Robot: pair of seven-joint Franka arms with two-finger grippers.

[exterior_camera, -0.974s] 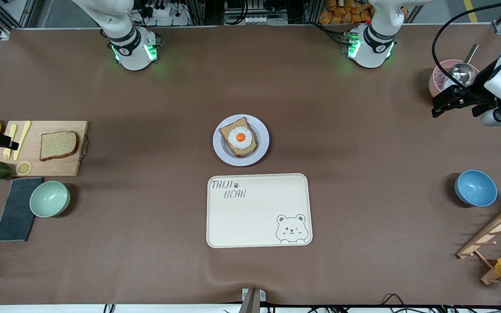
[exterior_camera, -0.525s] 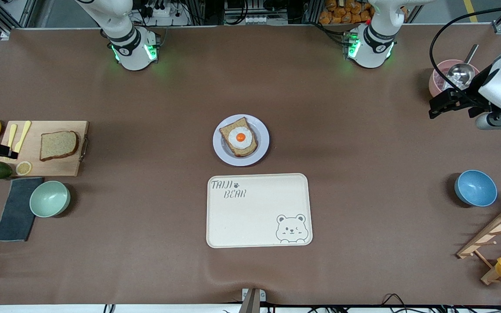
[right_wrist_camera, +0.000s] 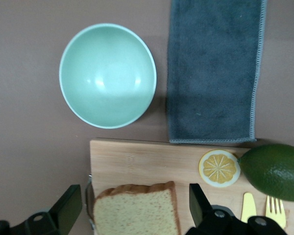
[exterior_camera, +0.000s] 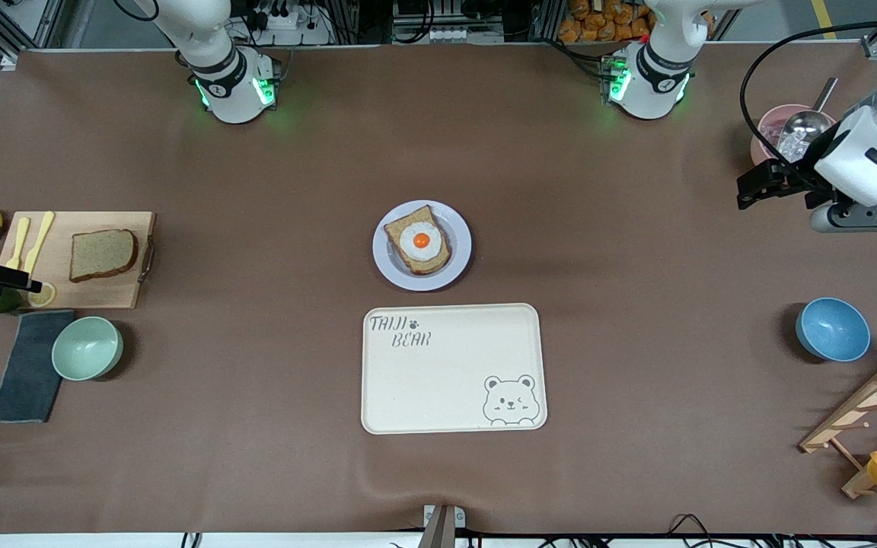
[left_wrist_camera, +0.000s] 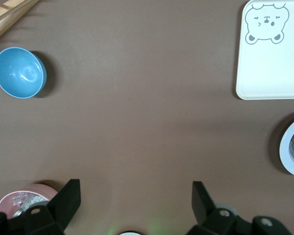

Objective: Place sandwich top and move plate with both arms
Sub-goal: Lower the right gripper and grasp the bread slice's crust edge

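The robot's right gripper should close on the middle of the crust edge (exterior_camera: pixel 73 259) (right_wrist_camera: pixel 176 219) of the sandwich top, on the side that faces the yellow cutlery.
The sandwich top (exterior_camera: pixel 103 254), a plain brown slice, lies on a wooden cutting board (exterior_camera: pixel 115 293) at the right arm's end of the table. In the right wrist view the sandwich top (right_wrist_camera: pixel 134 213) shows below and between the fingers. My right gripper (exterior_camera: pixel 31 285) hangs open and empty over the board's outer end, above a lemon slice. The plate (exterior_camera: pixel 456 262) sits mid-table and carries a bread slice with a fried egg (exterior_camera: pixel 420 240); a sliver of the plate (left_wrist_camera: pixel 288 155) shows in the left wrist view. My left gripper (exterior_camera: pixel 747 196) hovers open and empty over bare table beside a pink bowl (exterior_camera: pixel 770 129).
A cream bear-printed tray (exterior_camera: pixel 454 369) lies nearer the front camera than the plate. By the board are a green bowl (exterior_camera: pixel 87 348), a grey cloth (exterior_camera: pixel 27 373), an avocado (right_wrist_camera: pixel 274 171), lemons and yellow cutlery (exterior_camera: pixel 31 240). A blue bowl (exterior_camera: pixel 832 329) and a wooden rack (exterior_camera: pixel 872 411) stand at the left arm's end.
My right gripper has slid along the board's outer end toward the front camera, from the cutlery to the lemon slice. My left gripper has barely moved and is still beside the pink bowl.
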